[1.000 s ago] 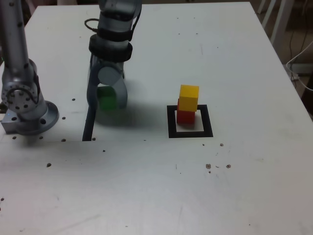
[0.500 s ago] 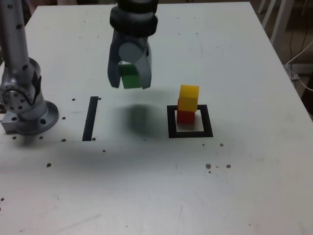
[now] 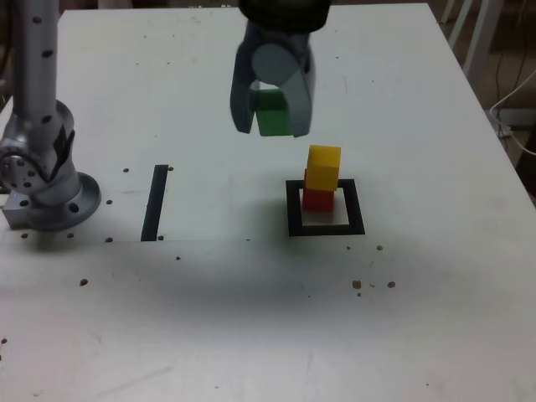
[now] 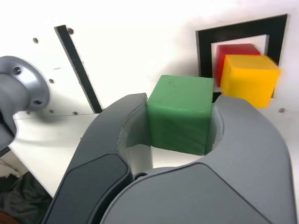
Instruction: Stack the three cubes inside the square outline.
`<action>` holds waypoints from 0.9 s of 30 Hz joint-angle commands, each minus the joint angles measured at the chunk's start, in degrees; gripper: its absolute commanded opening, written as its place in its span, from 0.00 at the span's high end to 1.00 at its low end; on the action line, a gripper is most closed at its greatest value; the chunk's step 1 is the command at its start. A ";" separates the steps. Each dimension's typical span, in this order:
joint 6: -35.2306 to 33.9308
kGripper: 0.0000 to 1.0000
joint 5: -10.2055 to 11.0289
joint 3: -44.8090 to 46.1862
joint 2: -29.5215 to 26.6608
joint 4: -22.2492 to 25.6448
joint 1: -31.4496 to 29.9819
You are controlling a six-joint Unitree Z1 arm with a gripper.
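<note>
Next, my gripper releases the green cube on top of the yellow cube (image 3: pixel 326 147) (image 4: pixel 252 63).
My gripper (image 3: pixel 271 117) is shut on the green cube (image 3: pixel 270 113) and holds it in the air, up and to the exterior view's left of the stack. The yellow cube (image 3: pixel 323 166) sits on the red cube (image 3: pixel 317 198) inside the square outline (image 3: pixel 325 227). The wrist view shows the green cube (image 4: pixel 181 113) pinched between my two grey fingers (image 4: pixel 117 135), with the yellow cube (image 4: pixel 248 79), the red cube (image 4: pixel 231 54) and the square outline (image 4: pixel 204 46) on the table beyond it.
A straight black line (image 3: pixel 154 202) lies on the white table (image 3: pixel 268 318) at the exterior view's left. The arm's grey base (image 3: pixel 46 188) stands at the left edge. Small dark holes dot the tabletop.
My gripper lifted the green cube from beside the black line and carried it up and to the exterior view's right, toward the stack. The red and yellow cubes have not moved.
</note>
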 commanded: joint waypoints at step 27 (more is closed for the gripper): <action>2.36 0.72 -1.36 -9.69 9.03 0.69 -2.00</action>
